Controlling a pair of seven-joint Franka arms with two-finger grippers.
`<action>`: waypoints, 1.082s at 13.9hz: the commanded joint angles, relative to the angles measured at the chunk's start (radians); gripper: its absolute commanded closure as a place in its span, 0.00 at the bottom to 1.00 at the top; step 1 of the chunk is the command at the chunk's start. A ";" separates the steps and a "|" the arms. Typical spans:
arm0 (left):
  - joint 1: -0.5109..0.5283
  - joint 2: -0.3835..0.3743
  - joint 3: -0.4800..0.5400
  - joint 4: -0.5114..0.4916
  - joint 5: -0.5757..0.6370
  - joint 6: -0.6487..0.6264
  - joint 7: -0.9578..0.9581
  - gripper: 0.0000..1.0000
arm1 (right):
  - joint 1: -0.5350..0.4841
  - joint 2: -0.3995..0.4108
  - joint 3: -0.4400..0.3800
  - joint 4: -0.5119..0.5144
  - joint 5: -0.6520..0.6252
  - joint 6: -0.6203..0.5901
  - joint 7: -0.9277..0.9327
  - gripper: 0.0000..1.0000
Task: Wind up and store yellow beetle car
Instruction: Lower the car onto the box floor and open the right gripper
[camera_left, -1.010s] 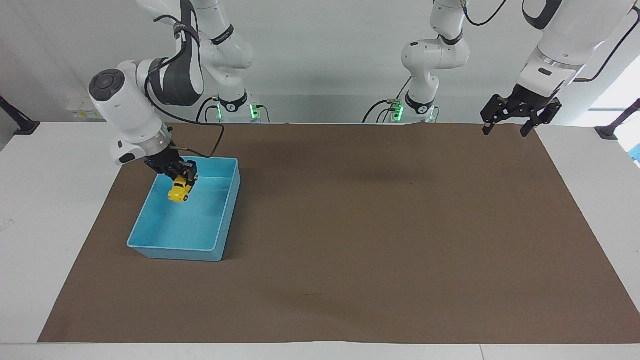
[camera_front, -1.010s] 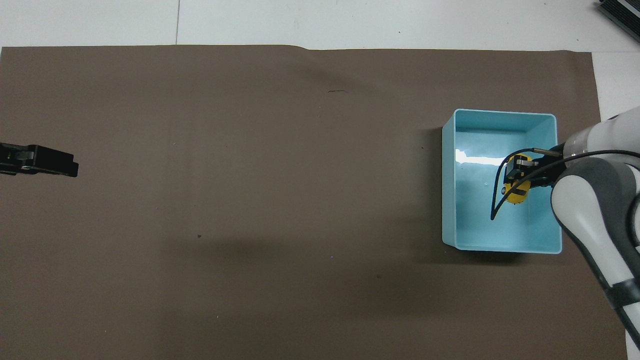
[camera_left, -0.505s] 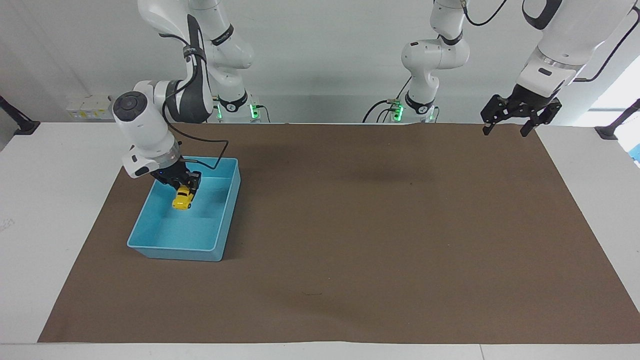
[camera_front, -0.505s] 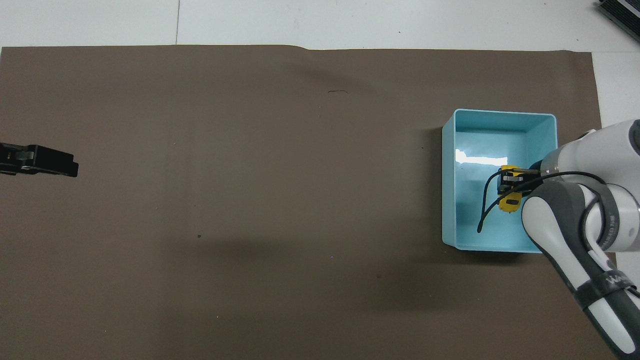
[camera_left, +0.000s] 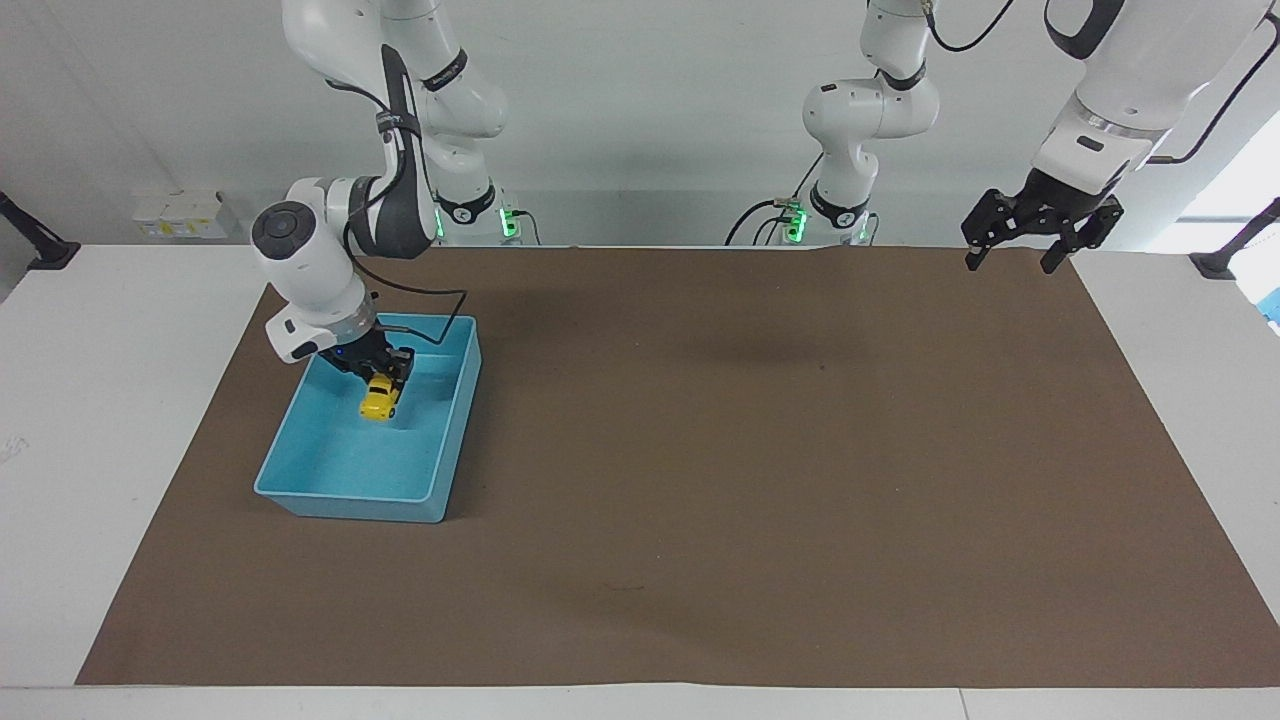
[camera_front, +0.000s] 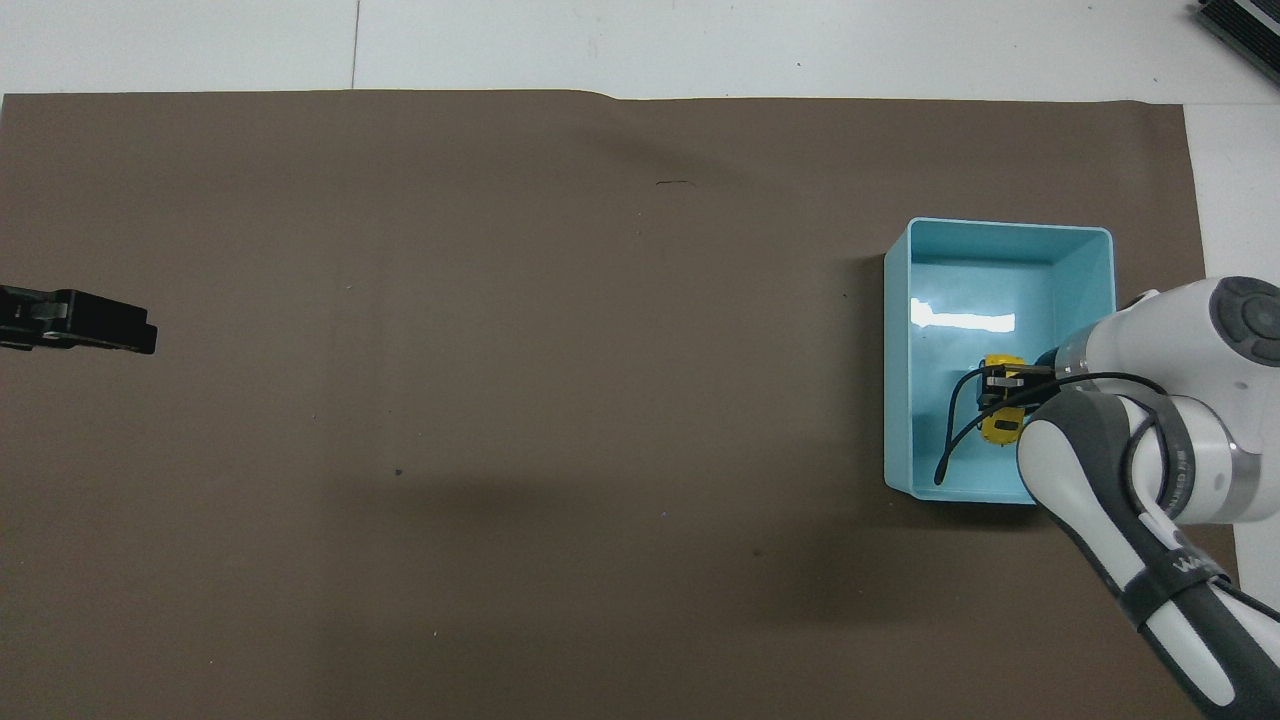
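Next, I release the yellow beetle car with my right gripper on the blue tray's bottom, under the black cable's loop (camera_front: 976, 419).
The yellow beetle car (camera_left: 379, 403) is a tiny bright yellow toy. My right gripper (camera_left: 384, 386) is shut on it, down inside the blue tray (camera_left: 345, 497). In the overhead view the car (camera_front: 1000, 427) shows partly under the right gripper (camera_front: 1003, 392), in the part of the tray (camera_front: 897, 350) nearer to the robots. I cannot tell whether its wheels touch the tray floor. My left gripper (camera_left: 1010, 266) hangs open and empty over the left arm's end of the brown mat, waiting. In the overhead view only the tip of the left gripper (camera_front: 110, 325) shows.
A brown mat (camera_left: 700, 450) covers most of the white table (camera_left: 110, 400). The blue tray sits on it at the right arm's end. A black cable (camera_front: 955, 440) from the right wrist loops over the tray.
The right gripper has lowered the car deeper into the tray and shifted it slightly toward the tray's middle, and the wrist has swung more upright. The left arm has not moved.
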 joint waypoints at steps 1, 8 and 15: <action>0.015 -0.013 -0.007 0.001 -0.010 -0.017 -0.006 0.00 | -0.014 -0.007 0.009 -0.040 0.002 0.036 -0.031 1.00; 0.015 -0.013 -0.007 0.001 -0.010 -0.017 -0.006 0.00 | -0.022 0.008 0.009 -0.082 0.009 0.080 -0.119 1.00; 0.015 -0.013 -0.007 0.001 -0.010 -0.017 -0.006 0.00 | -0.005 -0.007 0.012 -0.029 0.011 0.033 -0.119 0.00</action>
